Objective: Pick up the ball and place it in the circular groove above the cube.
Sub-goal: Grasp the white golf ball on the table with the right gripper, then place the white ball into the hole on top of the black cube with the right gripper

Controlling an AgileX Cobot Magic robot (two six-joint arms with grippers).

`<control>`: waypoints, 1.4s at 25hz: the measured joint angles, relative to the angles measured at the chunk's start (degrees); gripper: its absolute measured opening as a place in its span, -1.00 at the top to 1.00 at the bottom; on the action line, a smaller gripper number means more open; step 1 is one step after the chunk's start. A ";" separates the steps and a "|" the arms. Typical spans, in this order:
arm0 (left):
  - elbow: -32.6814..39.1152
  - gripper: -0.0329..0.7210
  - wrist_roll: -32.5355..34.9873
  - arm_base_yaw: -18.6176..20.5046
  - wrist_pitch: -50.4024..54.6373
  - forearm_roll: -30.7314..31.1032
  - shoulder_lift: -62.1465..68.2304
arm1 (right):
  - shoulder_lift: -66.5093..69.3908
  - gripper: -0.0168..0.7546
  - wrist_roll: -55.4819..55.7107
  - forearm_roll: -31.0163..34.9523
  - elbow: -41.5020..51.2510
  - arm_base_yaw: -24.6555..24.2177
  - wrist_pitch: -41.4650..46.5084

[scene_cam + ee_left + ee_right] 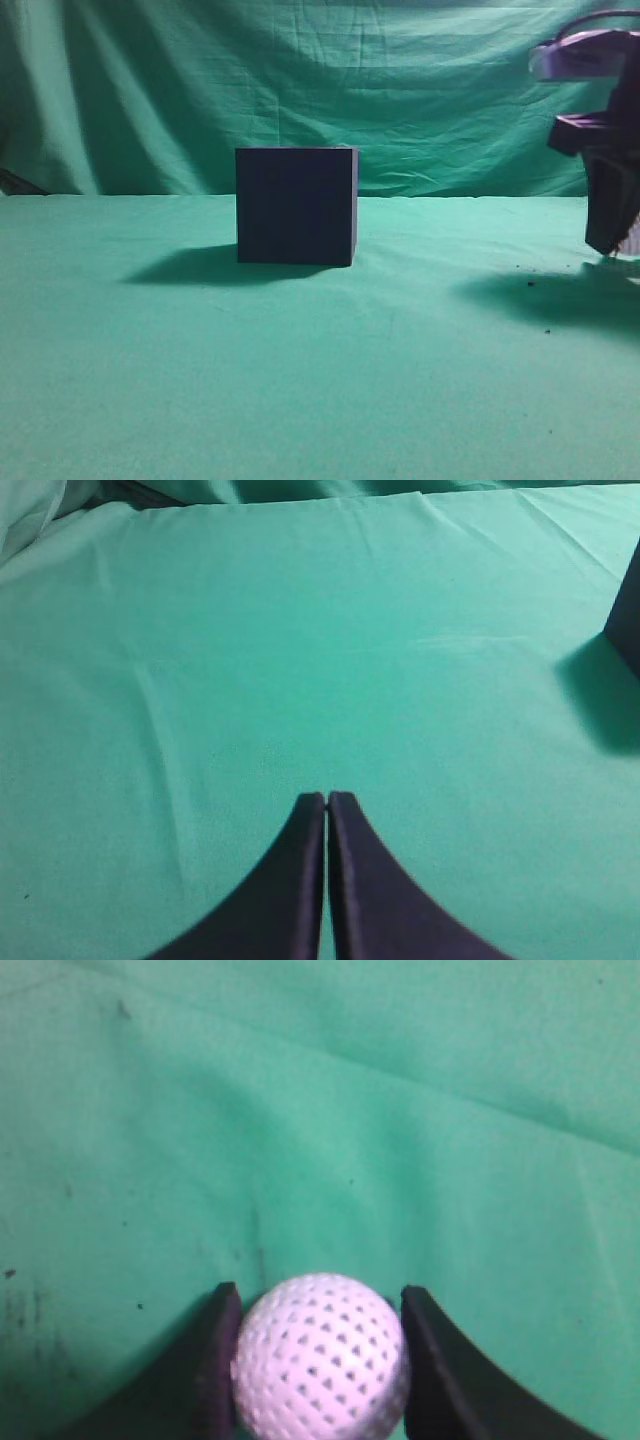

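The robot's right gripper will release the white ball in the groove at the middle of the dark navy cube's top (302,146).
The dark navy cube (296,205) stands on the green cloth in the middle of the exterior view. Its top face is hidden at this height. One corner of it shows at the right edge of the left wrist view (628,620). The white dimpled ball (322,1357) sits between the fingers of my right gripper (320,1305), and both fingers touch its sides. In the exterior view the right gripper (610,240) is low over the cloth at the far right, well right of the cube, with a sliver of the ball (630,243) beside it. My left gripper (327,798) is shut and empty over bare cloth, left of the cube.
Green cloth (300,380) covers the table and hangs as a backdrop behind. A few dark specks (530,283) lie on the cloth near the right gripper's shadow.
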 joint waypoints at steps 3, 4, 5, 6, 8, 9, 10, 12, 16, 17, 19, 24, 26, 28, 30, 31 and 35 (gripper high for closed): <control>0.00 0.91 0.00 0.00 0.00 0.00 0.00 | -0.14 0.15 0.10 0.72 -4.06 0.00 4.04; 0.00 0.91 0.00 0.00 0.00 0.00 0.00 | -0.52 0.15 0.10 1.34 -6.02 0.13 5.72; 0.00 0.91 0.00 0.00 0.00 0.00 0.00 | -0.98 0.15 0.10 2.19 -7.78 0.42 7.13; 0.00 0.91 0.00 0.00 0.00 0.00 0.00 | -1.45 0.15 0.10 3.16 -10.01 0.91 8.70; 0.00 0.91 0.00 0.00 0.00 0.00 0.00 | -2.43 0.15 0.10 4.80 -14.50 2.99 11.43; 0.00 0.91 0.00 0.00 0.00 0.00 0.00 | -2.68 0.15 0.10 5.38 -16.34 4.71 12.36; 0.00 0.91 0.00 0.00 0.00 0.00 0.00 | -2.76 0.15 0.10 5.70 -18.51 6.79 13.39; 0.00 0.91 0.00 0.00 0.00 0.00 0.00 | -2.76 0.15 0.10 6.00 -22.10 11.02 14.93; 0.00 0.91 0.00 0.00 0.00 0.00 0.00 | -0.47 0.15 0.00 6.23 -28.27 18.80 17.03; 0.00 0.91 0.00 0.00 0.00 0.00 0.00 | 0.57 0.15 0.00 6.23 -29.61 20.22 17.45; 0.00 0.91 0.00 0.00 0.00 0.00 0.00 | 2.70 0.15 -0.40 6.23 -31.86 22.13 18.02; 0.00 0.91 0.00 0.00 0.00 0.00 0.00 | 7.88 0.15 -2.20 6.23 -34.45 24.07 18.44; 0.00 0.91 0.00 0.00 0.00 0.00 0.00 | 9.17 0.15 -2.20 6.23 -34.68 24.30 18.34; 0.00 0.91 0.00 0.00 0.00 0.00 0.00 | 9.92 0.15 -2.20 6.13 -34.71 24.30 18.34; 0.00 0.91 0.00 0.00 0.00 0.00 0.00 | 10.42 0.15 -2.24 6.13 -34.71 24.32 17.71; 0.00 0.91 0.00 0.00 0.00 0.00 0.00 | 10.67 0.15 -2.34 6.13 -34.71 24.32 17.23; 0.00 0.91 0.00 0.00 0.00 0.00 0.00 | 11.05 -0.01 -3.75 6.13 -34.71 24.42 16.39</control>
